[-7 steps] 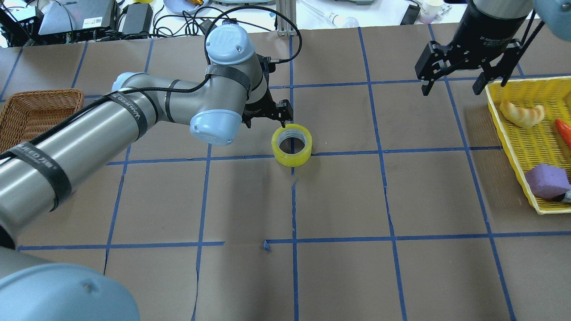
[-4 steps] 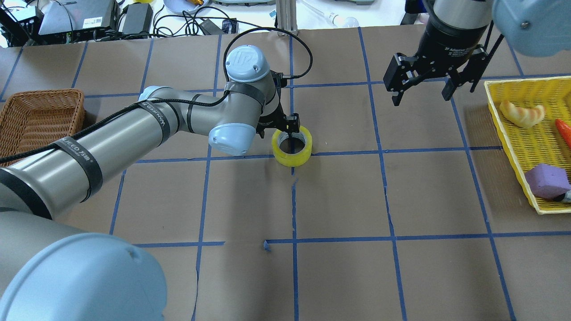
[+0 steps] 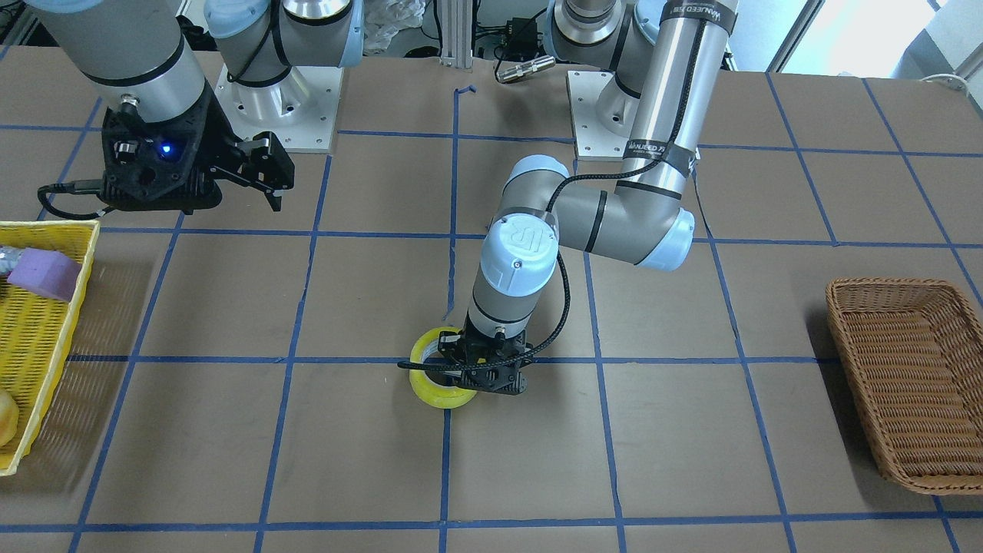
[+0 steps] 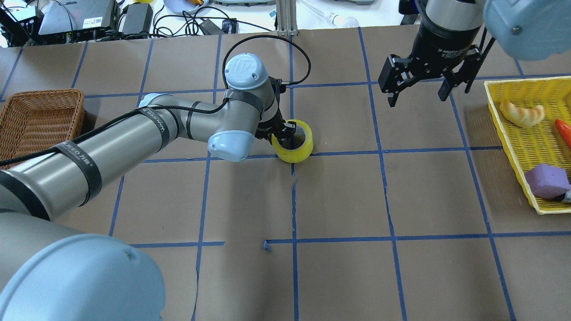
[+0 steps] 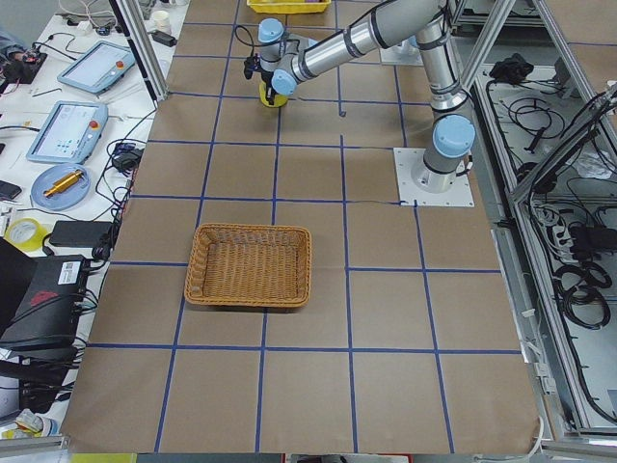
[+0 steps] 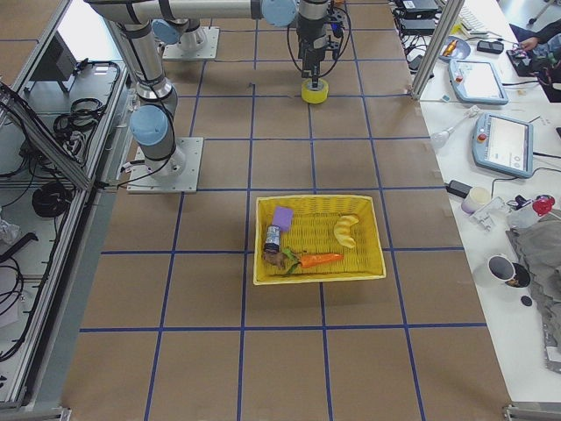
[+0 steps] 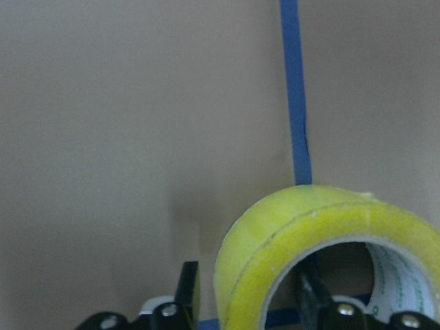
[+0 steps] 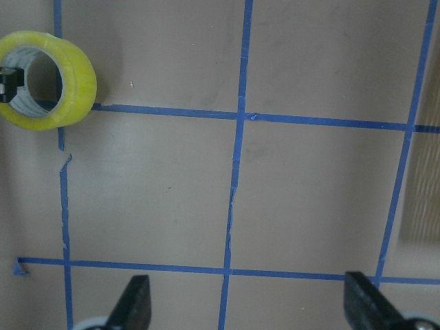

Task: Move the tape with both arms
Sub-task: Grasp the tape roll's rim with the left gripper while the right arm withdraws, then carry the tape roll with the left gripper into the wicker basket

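Note:
I will let go of the yellow tape with my left gripper inside the brown wicker basket (image 3: 931, 370).
The yellow tape (image 4: 294, 152) sits near the middle of the table, at a crossing of blue grid lines, and looks slightly tipped. My left gripper (image 4: 285, 132) points down onto its left side, one finger inside the white core and one outside, not yet shut on the roll's wall. The left wrist view shows the wall (image 7: 309, 220) between the two fingers (image 7: 189, 292). The tape also shows in the front view (image 3: 430, 390). My right gripper (image 4: 416, 100) is open and empty, hovering high to the tape's far right. Its wrist view shows the tape (image 8: 77, 86) at top left.
A brown wicker basket (image 4: 40, 111) stands at the left edge. A yellow mesh basket (image 4: 531, 138) at the right edge holds a purple block (image 4: 546, 180), a pale fruit (image 4: 522, 113) and an orange thing. Cables and devices lie beyond the table's far edge.
My left gripper came down onto the tape, one finger entering the core; the roll tipped slightly. My right gripper moved left, toward the table's middle.

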Controlling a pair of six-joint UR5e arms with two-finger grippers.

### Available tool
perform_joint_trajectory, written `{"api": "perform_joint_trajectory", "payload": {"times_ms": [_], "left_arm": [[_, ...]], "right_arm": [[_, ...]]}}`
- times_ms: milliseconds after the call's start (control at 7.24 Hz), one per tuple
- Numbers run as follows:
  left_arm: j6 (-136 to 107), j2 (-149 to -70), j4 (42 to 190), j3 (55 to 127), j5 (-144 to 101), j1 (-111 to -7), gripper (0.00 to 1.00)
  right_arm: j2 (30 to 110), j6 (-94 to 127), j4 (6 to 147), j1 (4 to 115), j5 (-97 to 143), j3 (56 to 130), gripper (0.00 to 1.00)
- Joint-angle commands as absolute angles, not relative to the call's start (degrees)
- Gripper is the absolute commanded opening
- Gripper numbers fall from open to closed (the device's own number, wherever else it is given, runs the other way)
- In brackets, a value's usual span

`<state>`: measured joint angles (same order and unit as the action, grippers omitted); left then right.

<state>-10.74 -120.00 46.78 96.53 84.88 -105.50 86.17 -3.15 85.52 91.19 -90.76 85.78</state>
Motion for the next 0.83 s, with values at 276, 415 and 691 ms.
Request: {"api": "perform_joint_trajectory", "payload": {"times_ms": [276, 415, 691], "left_arm": [[-0.1, -110.2, 64.0, 89.5, 84.4, -88.4, 0.0], [6.9, -108.7, 67.5, 88.1, 84.4, -82.9, 0.0], [26.5, -107.4, 71.4, 87.0, 87.3, -68.9, 0.0]], "right_arm": [[86.8, -3.1, 85.6, 91.1, -90.7, 85.9, 1.0], [86.9, -3.3, 85.7, 91.0, -90.1, 85.8, 1.0], [87.1, -3.7, 88.0, 90.6, -89.7, 85.8, 1.0]]}}
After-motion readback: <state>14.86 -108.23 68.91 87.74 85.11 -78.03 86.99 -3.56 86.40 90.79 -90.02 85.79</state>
